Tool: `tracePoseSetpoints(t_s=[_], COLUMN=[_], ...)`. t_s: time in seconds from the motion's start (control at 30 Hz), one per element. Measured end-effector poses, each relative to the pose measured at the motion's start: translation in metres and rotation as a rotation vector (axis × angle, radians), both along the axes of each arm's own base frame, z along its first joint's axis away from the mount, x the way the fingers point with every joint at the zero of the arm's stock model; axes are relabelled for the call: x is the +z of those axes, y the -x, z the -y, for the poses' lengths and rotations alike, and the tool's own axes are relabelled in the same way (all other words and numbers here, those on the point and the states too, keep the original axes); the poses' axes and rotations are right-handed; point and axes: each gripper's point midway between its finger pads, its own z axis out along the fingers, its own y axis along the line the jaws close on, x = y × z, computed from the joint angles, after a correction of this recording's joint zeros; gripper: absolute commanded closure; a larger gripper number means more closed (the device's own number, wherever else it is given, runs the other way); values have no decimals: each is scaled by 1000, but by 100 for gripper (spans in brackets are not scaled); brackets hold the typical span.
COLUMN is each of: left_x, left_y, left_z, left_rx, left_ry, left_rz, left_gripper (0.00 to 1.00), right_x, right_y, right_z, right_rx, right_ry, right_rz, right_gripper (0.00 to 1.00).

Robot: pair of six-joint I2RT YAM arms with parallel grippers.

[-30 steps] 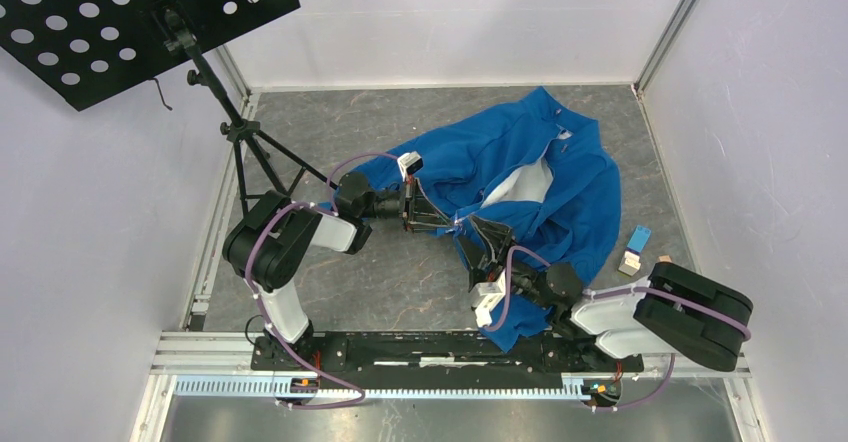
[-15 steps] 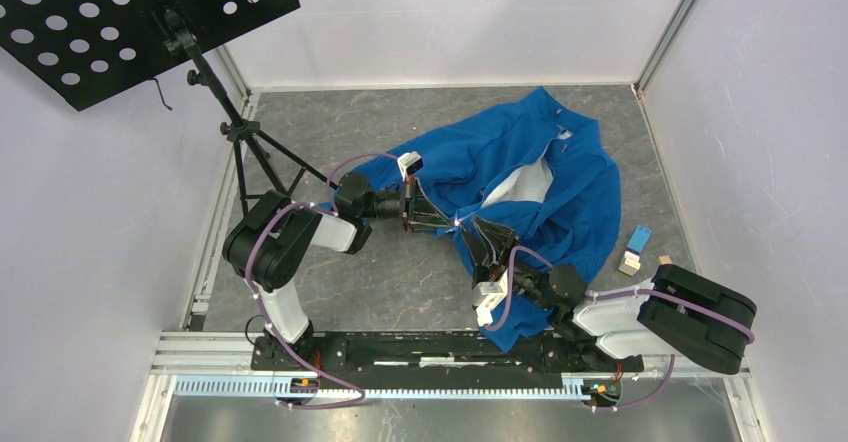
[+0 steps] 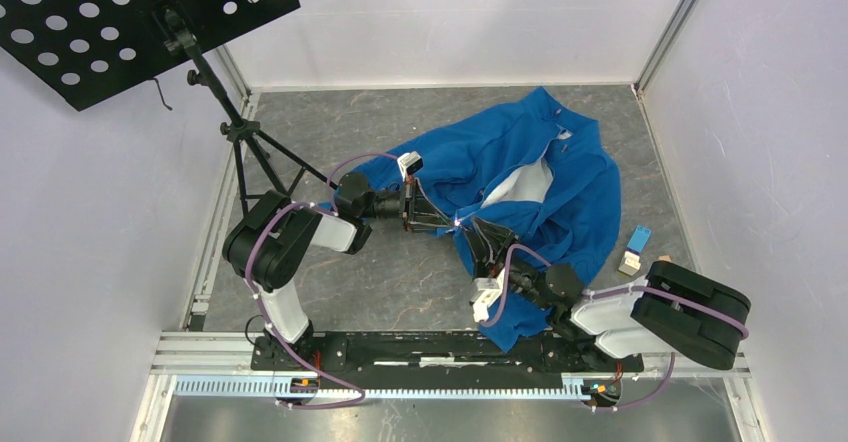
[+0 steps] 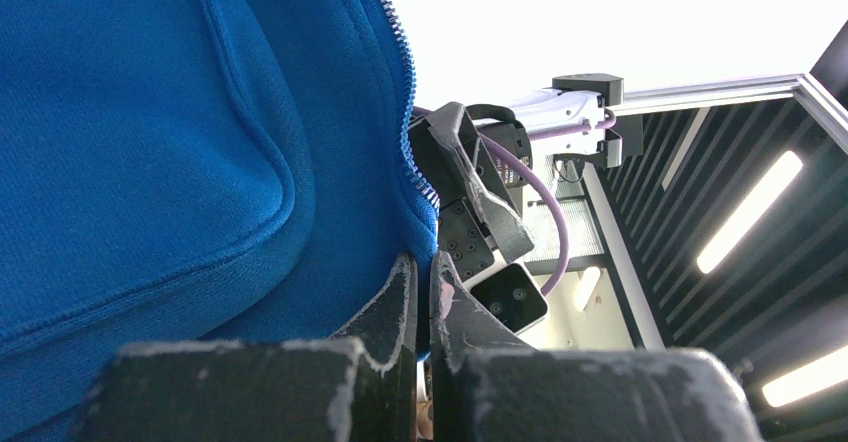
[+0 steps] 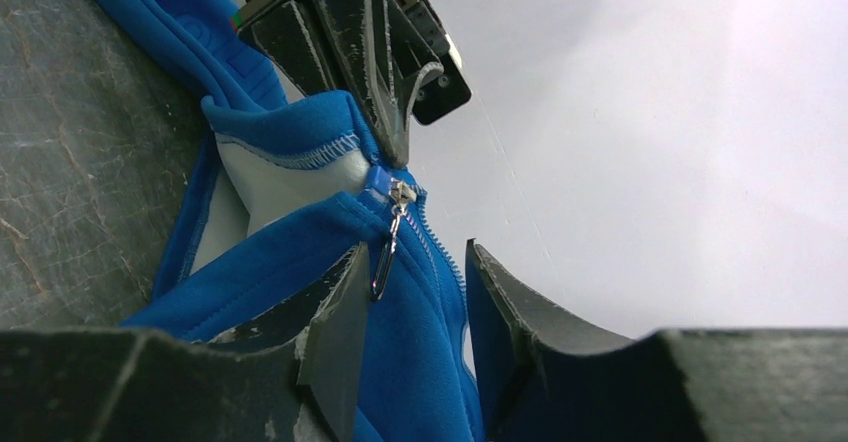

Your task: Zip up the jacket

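Observation:
Next, my left gripper lets go of the jacket's bottom front corner on the bare grey floor [image 3: 431, 289] near the black bar.
The royal-blue fleece jacket [image 3: 520, 167] lies crumpled on the grey floor, its pale lining [image 3: 528, 184] showing. My left gripper [image 3: 452, 224] is shut on the jacket's bottom front corner [image 4: 425, 252] beside the zipper teeth [image 4: 400, 72]. My right gripper [image 3: 484, 246] is open just below it, jaws straddling the blue front edge [image 5: 420, 322]. The metal zipper pull [image 5: 385, 247] hangs from the slider [image 5: 400, 192] at the bottom of the zipper, next to my right gripper's [image 5: 410, 312] left finger [image 5: 335, 342]. The left gripper's fingers [image 5: 385, 72] show above the slider.
A black music stand [image 3: 140, 17] on a tripod [image 3: 250, 147] stands at the back left. A small blue and white item [image 3: 634, 247] lies on the floor at the right. White walls enclose the floor on three sides.
My right gripper has crept slightly up and left toward the left gripper's hold. The left arm and the jacket have stayed put.

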Motion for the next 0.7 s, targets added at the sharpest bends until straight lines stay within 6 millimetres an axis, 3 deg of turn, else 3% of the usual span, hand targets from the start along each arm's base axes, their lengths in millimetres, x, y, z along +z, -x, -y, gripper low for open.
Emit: tracePoseSetpoints(t_s=[0.37, 0.5, 0.6, 0.7], left_x=[-1, -1, -2, -2], left_y=[0, 1, 1, 1], left_z=[0, 0, -1, -1], left_rx=[1, 0, 1, 1], left_ry=[-1, -2, -3, -4], left_rz=[-3, -4, -5, -7], left_gripper=[98, 98, 98, 98], right_x=[5, 2, 0, -1], right_y=[-7, -7, -7, -6], right_z=[-1, -2, -3, -4], right_rx=[-24, -21, -15, -4], right_ry=[-39, -30, -23, -33], right_rz=[-38, -51, -64, -100], right_gripper=[71, 80, 100, 100])
